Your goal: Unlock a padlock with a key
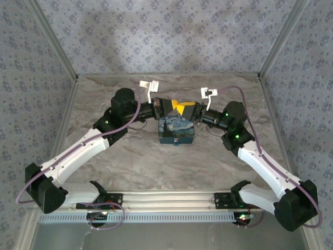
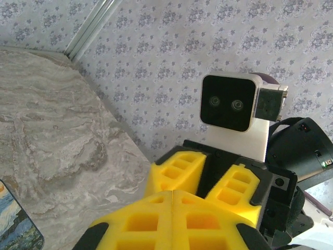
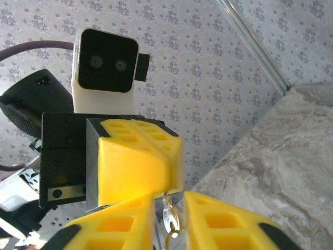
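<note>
My right gripper needs to open its fingers wider, as they leave a narrow gap around the key's ring, and then close on the key (image 3: 167, 202) beside my left gripper's fingers.
The two grippers meet tip to tip above the blue painted box (image 1: 177, 130). My left gripper (image 2: 173, 194) is shut, its yellow fingers (image 3: 130, 166) pressed together. A thin pale key (image 3: 170, 214) sticks out from their seam, with a small ring at its free end. My right gripper (image 3: 170, 200) faces it with a finger on each side of the key. A gap shows on both sides, so it does not touch the key. A small pale piece (image 1: 177, 141) at the box's near edge looks like the padlock, too small to be sure.
The marble-patterned tabletop (image 1: 130, 161) is walled by patterned panels at the back and both sides. The box's corner (image 2: 15, 224) lies below the left gripper. The right arm's wrist camera (image 2: 229, 101) faces the left one at close range.
</note>
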Action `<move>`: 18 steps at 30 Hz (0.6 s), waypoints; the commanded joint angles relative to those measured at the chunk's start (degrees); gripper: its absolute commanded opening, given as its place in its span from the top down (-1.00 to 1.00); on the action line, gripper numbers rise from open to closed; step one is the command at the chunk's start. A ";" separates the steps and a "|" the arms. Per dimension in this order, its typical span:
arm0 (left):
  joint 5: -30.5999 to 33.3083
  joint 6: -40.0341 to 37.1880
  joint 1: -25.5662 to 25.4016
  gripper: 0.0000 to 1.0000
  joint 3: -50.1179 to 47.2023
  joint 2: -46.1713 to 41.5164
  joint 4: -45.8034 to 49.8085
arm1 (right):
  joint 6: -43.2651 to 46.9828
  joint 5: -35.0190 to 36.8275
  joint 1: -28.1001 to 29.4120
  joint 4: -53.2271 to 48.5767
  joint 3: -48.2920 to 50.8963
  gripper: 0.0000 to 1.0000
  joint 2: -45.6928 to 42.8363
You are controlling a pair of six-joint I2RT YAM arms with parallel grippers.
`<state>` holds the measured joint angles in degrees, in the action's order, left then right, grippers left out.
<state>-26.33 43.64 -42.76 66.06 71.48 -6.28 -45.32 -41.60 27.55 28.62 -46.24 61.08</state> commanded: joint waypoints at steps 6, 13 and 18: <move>-0.48 1.39 -0.35 1.00 -1.19 -1.76 -4.05 | 0.84 -1.11 0.47 0.29 -1.62 0.94 0.36; -0.09 1.80 -0.30 1.00 -2.33 -3.09 -5.14 | 1.11 -0.80 -0.02 0.23 -0.91 1.00 -0.63; 0.12 1.54 -0.29 1.00 -2.60 -3.55 -4.70 | -0.25 0.41 -1.69 1.60 0.31 1.00 -1.93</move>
<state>-25.91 45.15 -42.78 63.35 70.06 -9.26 -45.28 -42.48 27.27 28.53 -46.22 60.77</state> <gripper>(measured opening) 0.042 0.060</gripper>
